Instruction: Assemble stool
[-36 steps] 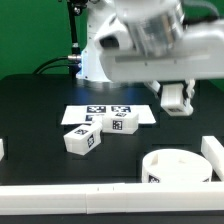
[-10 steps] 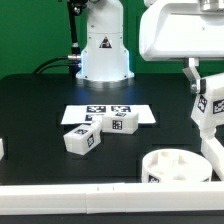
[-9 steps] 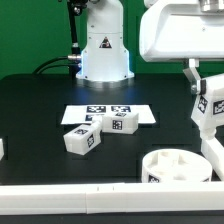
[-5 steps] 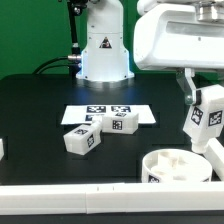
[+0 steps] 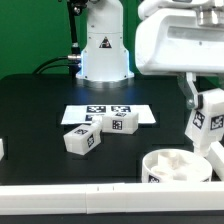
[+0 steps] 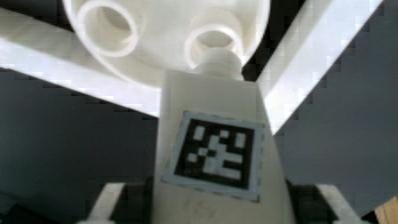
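Note:
My gripper is going to release the white stool leg so that it is standing in the seat's hole [image 5: 208,168] [image 6: 215,42] nearest the corner of the border rails.
My gripper [image 5: 198,100] is shut on a white stool leg [image 5: 204,122] with a black-and-white tag and holds it tilted above the round ring-shaped seat [image 5: 176,167] at the exterior view's lower right. In the wrist view the leg [image 6: 217,140] fills the middle, its tip close to a hole in the seat [image 6: 169,38]; the pale fingers [image 6: 116,200] clamp its sides. Two more tagged legs [image 5: 83,139] [image 5: 122,123] lie on the table near the middle.
The marker board [image 5: 107,112] lies flat behind the loose legs. Long white border rails run along the front edge [image 5: 70,195] and the exterior view's right side [image 5: 214,152]. The robot base [image 5: 103,50] stands at the back.
The gripper with the leg has moved toward the exterior view's right and nearer the camera, tilting the leg over the seat. The loose legs have not moved.

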Available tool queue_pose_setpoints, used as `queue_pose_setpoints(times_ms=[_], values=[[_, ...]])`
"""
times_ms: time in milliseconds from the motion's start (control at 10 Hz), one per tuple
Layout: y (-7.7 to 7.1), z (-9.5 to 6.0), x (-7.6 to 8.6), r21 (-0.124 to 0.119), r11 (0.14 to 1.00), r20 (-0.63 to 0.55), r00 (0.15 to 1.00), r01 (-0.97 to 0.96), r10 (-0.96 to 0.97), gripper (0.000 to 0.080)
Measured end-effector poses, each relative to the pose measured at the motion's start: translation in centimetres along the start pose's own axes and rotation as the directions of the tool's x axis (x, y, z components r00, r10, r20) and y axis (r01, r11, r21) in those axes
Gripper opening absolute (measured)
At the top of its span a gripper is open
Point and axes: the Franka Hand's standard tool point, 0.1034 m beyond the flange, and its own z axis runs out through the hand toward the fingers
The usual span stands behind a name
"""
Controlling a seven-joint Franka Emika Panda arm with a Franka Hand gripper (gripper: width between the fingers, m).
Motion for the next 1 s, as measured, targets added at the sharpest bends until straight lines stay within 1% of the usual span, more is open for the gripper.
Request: queue_pose_setpoints(times_ms=[100,500,800,1000], values=[[0.0,0.3,0.2,-0.001,1.0,-0.002,1.0,0.003,-0.003,0.0323],[-0.1,1.6,-0.9,0.001,1.0,0.01,1.0,0.022,-0.022,0.0323],[-0.8,2.4,-1.5,0.007,1.0,0.011,0.999,0.03,-0.03,0.0323],[-1.7,2.5,-1.2,0.01,0.999,-0.041,0.999,0.032,-0.032,0.0324]])
